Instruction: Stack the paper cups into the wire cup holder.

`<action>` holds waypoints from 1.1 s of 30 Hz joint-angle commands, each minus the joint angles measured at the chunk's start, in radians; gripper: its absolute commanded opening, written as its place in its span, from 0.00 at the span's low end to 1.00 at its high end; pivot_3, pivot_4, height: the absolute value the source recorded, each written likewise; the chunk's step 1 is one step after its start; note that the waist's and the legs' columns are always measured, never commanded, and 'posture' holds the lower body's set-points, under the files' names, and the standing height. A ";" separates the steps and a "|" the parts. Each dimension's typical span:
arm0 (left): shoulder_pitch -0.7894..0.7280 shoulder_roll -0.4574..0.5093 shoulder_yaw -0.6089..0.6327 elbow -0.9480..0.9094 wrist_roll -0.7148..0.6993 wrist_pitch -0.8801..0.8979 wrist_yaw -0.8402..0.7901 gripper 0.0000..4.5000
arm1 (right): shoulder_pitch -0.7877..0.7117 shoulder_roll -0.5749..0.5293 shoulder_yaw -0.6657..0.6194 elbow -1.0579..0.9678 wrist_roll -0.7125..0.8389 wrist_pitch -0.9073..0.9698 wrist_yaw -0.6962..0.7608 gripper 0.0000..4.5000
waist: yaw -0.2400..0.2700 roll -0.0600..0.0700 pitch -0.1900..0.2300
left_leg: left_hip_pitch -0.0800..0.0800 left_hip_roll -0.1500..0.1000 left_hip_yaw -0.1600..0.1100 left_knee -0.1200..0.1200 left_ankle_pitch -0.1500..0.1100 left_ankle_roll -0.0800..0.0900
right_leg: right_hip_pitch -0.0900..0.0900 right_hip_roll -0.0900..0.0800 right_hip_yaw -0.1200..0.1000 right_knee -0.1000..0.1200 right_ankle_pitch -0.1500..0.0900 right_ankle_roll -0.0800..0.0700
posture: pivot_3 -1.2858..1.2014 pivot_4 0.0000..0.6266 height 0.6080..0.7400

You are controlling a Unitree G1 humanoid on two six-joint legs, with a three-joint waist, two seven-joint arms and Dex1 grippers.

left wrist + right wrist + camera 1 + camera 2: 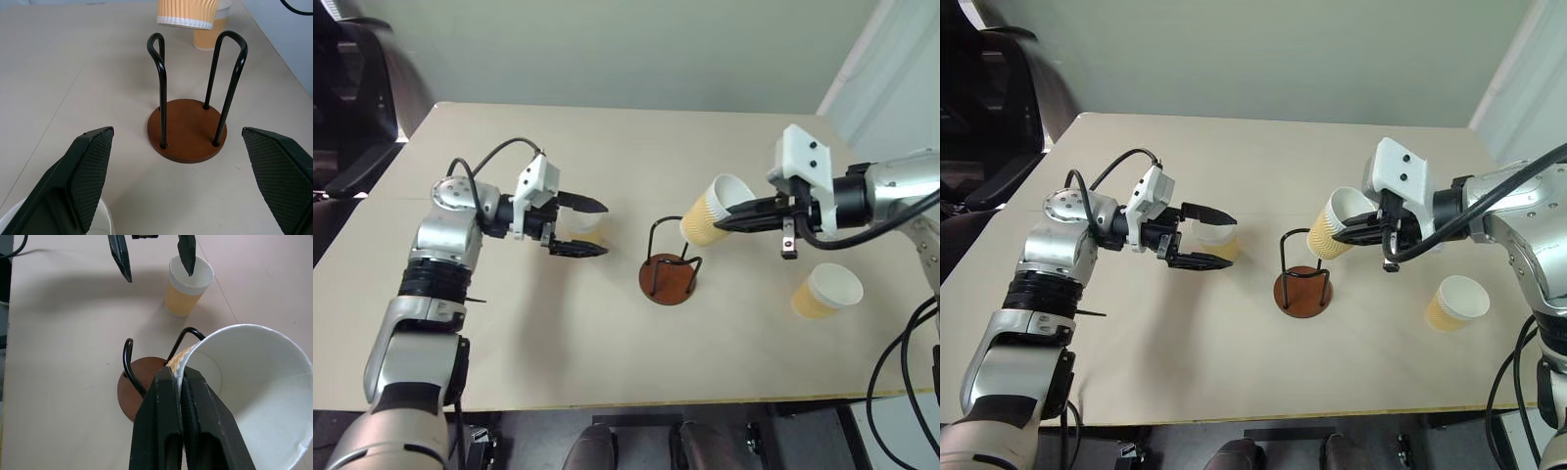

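My right gripper has the tan paper cup, tilted just above the wire cup holder. It will release the cup on the brown disc (674,279) (148,386) between the black wire arches.
My right gripper (724,220) is shut on the rim of a tan paper cup (710,211), one finger inside the white mouth and one outside. That cup hangs tilted just above the wire cup holder (669,279), a brown disc with black wire arches at the table's middle. A second paper cup (1219,238) stands upright left of the holder. My left gripper (1232,240) is wide open at this cup, one fingertip over its mouth in the right wrist view; I cannot tell whether they touch. A third paper cup (827,291) stands on the table to the right.
The beige table (558,333) runs wide around the holder, with its front edge close below. A dark chair (352,98) stands off the table's far left corner. Black cables (891,372) hang by the right arm.
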 commanded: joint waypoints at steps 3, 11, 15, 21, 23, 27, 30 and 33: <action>-0.028 0.002 0.005 0.000 0.002 -0.024 -0.044 1.00 | -0.030 0.007 -0.014 -0.047 0.051 0.022 -0.024 0.02 | 0.000 0.000 0.000 | 0.000 0.000 0.000 0.000 0.000 0.000 | 0.000 0.000 0.000 0.000 0.000 0.000 | 0.52 0.24 1.00; -0.028 -0.003 0.008 0.006 0.008 -0.031 -0.044 1.00 | -0.039 0.021 -0.013 -0.073 0.101 0.059 -0.051 0.02 | 0.001 0.000 0.000 | -0.001 0.000 0.000 0.002 0.000 0.000 | 0.000 0.000 0.000 0.000 0.000 0.001 | 0.52 0.24 1.00; -0.027 -0.005 0.009 0.007 0.008 -0.034 -0.042 1.00 | -0.023 0.025 -0.001 -0.078 0.108 0.058 -0.067 0.02 | 0.001 0.000 0.000 | -0.001 0.000 0.000 0.002 0.000 0.000 | 0.000 0.000 0.000 0.000 0.000 0.001 | 0.52 0.24 1.00; -0.025 -0.004 0.010 0.002 0.008 -0.032 -0.040 1.00 | -0.003 0.027 0.019 -0.078 0.107 0.043 -0.082 0.02 | 0.001 0.000 0.000 | -0.001 0.000 0.000 0.002 0.000 0.001 | 0.000 0.000 0.000 0.000 0.001 0.001 | 0.52 0.24 1.00; -0.024 -0.003 0.011 -0.001 0.007 -0.031 -0.039 1.00 | 0.005 0.025 0.027 -0.076 0.099 0.031 -0.085 0.02 | 0.001 0.000 0.000 | -0.001 0.000 0.000 0.003 0.000 0.001 | 0.000 0.000 0.000 0.000 0.001 0.001 | 0.52 0.24 1.00; -0.021 -0.001 0.013 -0.008 0.005 -0.028 -0.036 1.00 | 0.021 0.016 0.052 -0.065 0.069 -0.005 -0.085 0.02 | 0.001 0.000 0.000 | -0.001 0.000 0.000 0.003 0.000 0.001 | -0.001 0.000 0.000 0.000 0.001 0.001 | 0.52 0.24 1.00; -0.019 0.001 0.015 -0.012 0.005 -0.027 -0.033 1.00 | 0.033 0.004 0.071 -0.056 0.042 -0.037 -0.082 0.02 | 0.001 0.000 0.000 | -0.001 0.000 0.000 0.003 0.000 0.001 | 0.000 0.000 0.000 0.000 0.001 0.001 | 0.52 0.24 1.00; -0.015 0.004 0.018 -0.016 0.004 -0.026 -0.030 1.00 | 0.038 0.001 0.082 -0.050 0.023 -0.060 -0.082 0.02 | 0.000 0.000 0.000 | -0.002 0.000 0.000 0.003 0.000 0.001 | 0.000 0.000 0.000 0.000 0.001 0.001 | 0.52 0.24 1.00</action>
